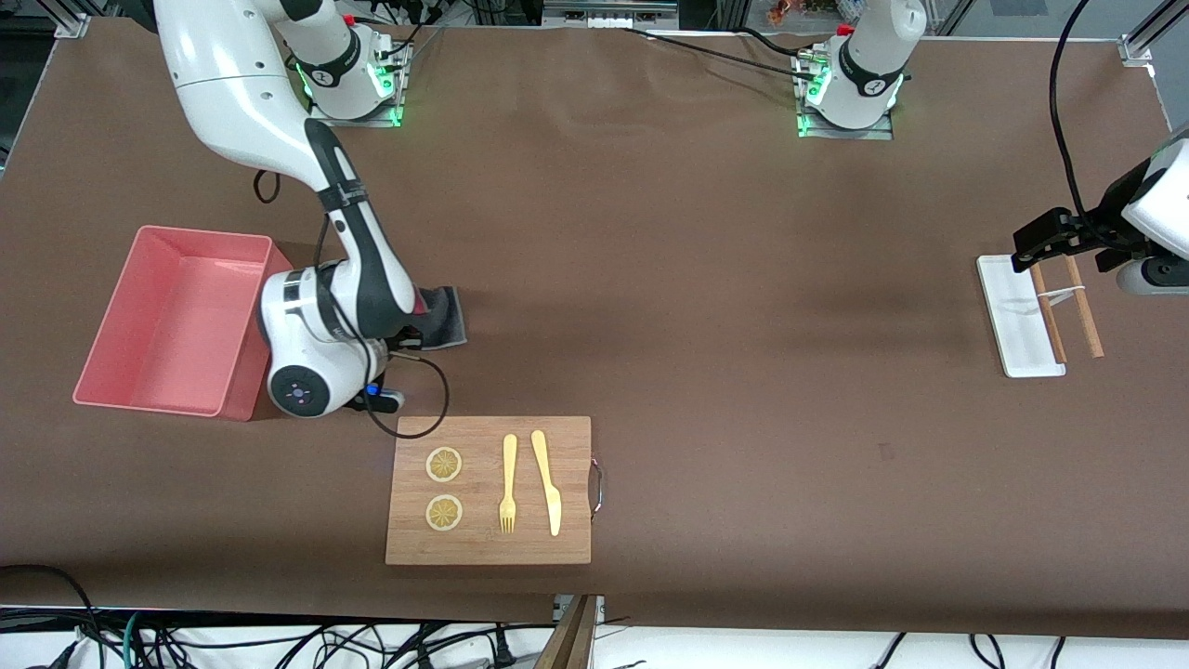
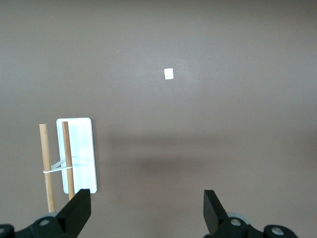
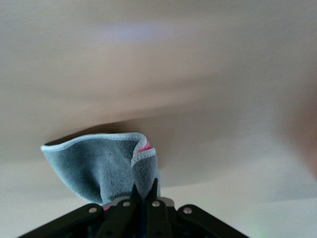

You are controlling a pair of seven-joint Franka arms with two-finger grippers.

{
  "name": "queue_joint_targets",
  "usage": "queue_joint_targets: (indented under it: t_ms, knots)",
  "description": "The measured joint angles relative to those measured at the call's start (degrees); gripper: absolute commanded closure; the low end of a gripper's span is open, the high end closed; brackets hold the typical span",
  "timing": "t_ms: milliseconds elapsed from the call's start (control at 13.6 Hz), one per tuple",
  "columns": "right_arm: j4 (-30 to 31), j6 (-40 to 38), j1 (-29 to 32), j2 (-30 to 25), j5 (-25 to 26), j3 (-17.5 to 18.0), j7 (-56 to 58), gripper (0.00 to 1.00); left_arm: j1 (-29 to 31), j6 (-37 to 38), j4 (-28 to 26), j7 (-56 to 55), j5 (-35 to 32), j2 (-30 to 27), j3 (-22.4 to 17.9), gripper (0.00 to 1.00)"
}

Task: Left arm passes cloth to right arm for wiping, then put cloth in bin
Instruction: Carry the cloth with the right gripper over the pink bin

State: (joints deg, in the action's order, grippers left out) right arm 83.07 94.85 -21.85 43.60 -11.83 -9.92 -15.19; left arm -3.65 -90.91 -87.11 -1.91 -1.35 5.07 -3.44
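Observation:
Next, my right gripper lets go of the cloth inside the pink bin (image 1: 221, 299), near the bin's side facing the middle of the table.
The cloth (image 1: 442, 316) is dark grey with a red edge and hangs from my right gripper above the brown table beside the pink bin (image 1: 176, 321). My right gripper (image 1: 409, 336) is shut on the cloth; in the right wrist view the fingers pinch a fold of it (image 3: 106, 166) at the gripper (image 3: 145, 191). My left gripper (image 1: 1050, 243) is open and empty, up beside the white board (image 1: 1012, 321) at the left arm's end. In the left wrist view its jaws (image 2: 147, 206) stand wide apart over bare table.
A wooden board (image 1: 489, 491) with two lemon slices, a yellow fork (image 1: 508, 483) and a yellow knife (image 1: 547, 481) lies nearer the front camera than the cloth. Two wooden sticks (image 1: 1068, 311) are joined to the white board by a white bracket (image 2: 79, 153).

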Motion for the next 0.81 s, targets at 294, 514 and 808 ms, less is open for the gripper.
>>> queue_joint_targets:
  t_ms: [294, 514, 808]
  knots:
    - [-1.27, -4.54, -0.01, -4.05, 0.01, -4.11, 4.25, 1.0, 0.23, 0.05, 0.02, 0.0, 0.03, 0.01, -0.12, 0.0]
    - [-2.53, -10.11, -0.08, -9.86, 0.06, -7.05, 7.11, 1.0, 0.33, 0.1, 0.04, 0.0, 0.05, 0.06, -0.12, 0.0]
    - [-6.01, -18.7, -0.07, -12.59, 0.22, -14.97, 15.88, 1.0, 0.41, 0.13, 0.04, 0.0, 0.05, 0.11, -0.12, 0.0]
